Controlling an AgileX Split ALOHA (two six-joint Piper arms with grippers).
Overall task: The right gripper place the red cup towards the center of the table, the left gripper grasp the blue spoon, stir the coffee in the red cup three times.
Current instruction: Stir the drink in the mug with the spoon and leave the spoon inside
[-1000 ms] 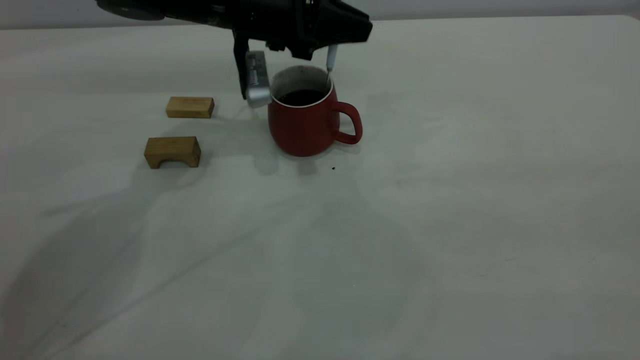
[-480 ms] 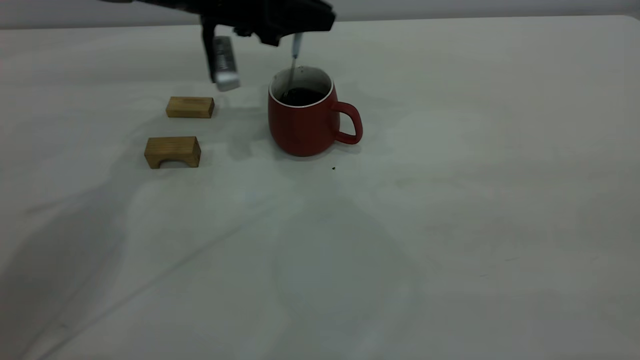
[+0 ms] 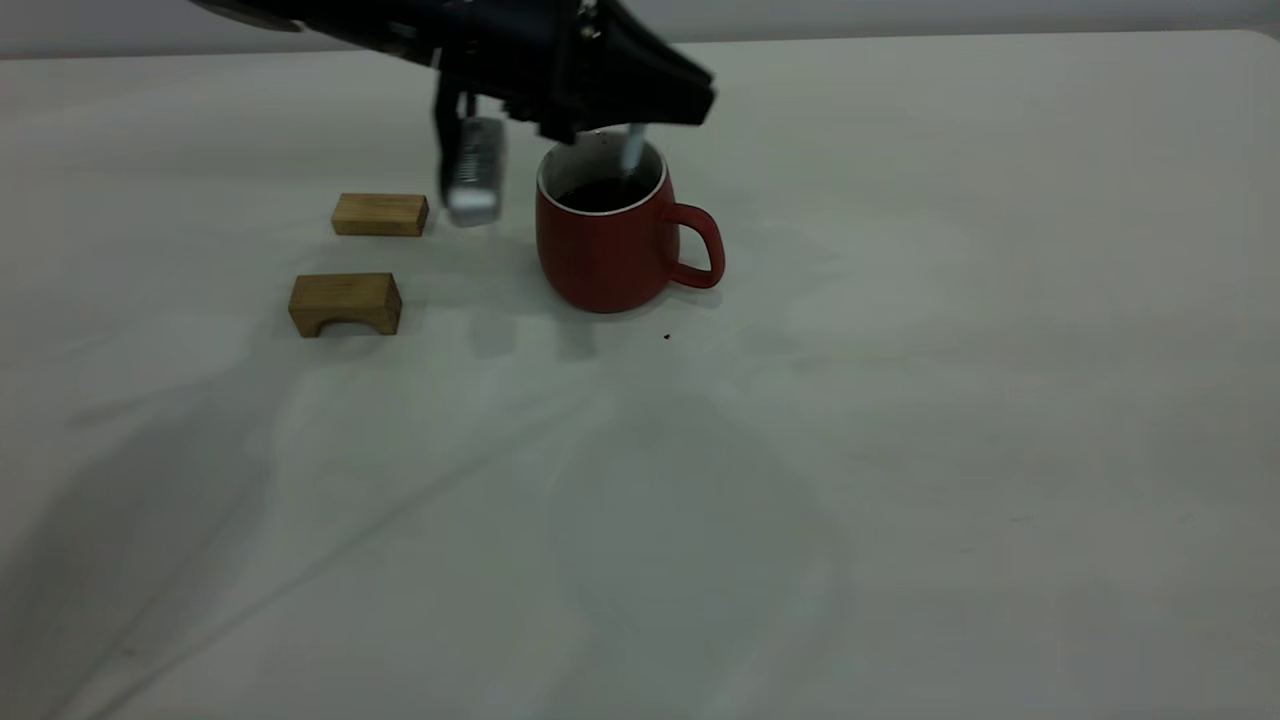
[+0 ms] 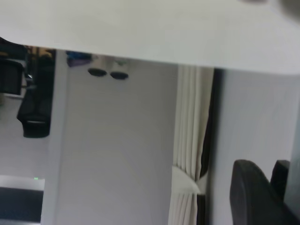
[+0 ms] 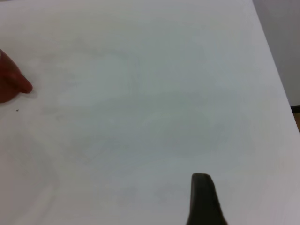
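The blue spoon, now hanging down into the cup, will be let go by my left gripper against the red cup's rim (image 3: 552,170) on the side facing the flat block.
The red cup (image 3: 610,250) stands upright on the table (image 3: 900,420), left of centre toward the back, its handle pointing right. Dark coffee (image 3: 600,192) fills it. My left gripper (image 3: 630,112) hovers just over the cup's rim, shut on the blue spoon (image 3: 633,148), which hangs down into the right side of the cup with its bowl hidden inside. The left wrist view looks off past the table edge and shows only a blurred bit of the cup at the top and the spoon's handle at the right edge. My right gripper (image 5: 202,201) is far off to the right over bare table, with only the cup's edge (image 5: 10,82) in its view.
Two tan wooden blocks lie left of the cup: a flat one (image 3: 380,214) and an arched one (image 3: 345,303). A silver part (image 3: 472,172) hangs from the left arm between the cup and the flat block. A dark speck (image 3: 667,337) lies in front of the cup.
The left arm swung left and up, then back right and down. The spoon went from the cup's right rim to its left side and back to the right. The cup stayed put.
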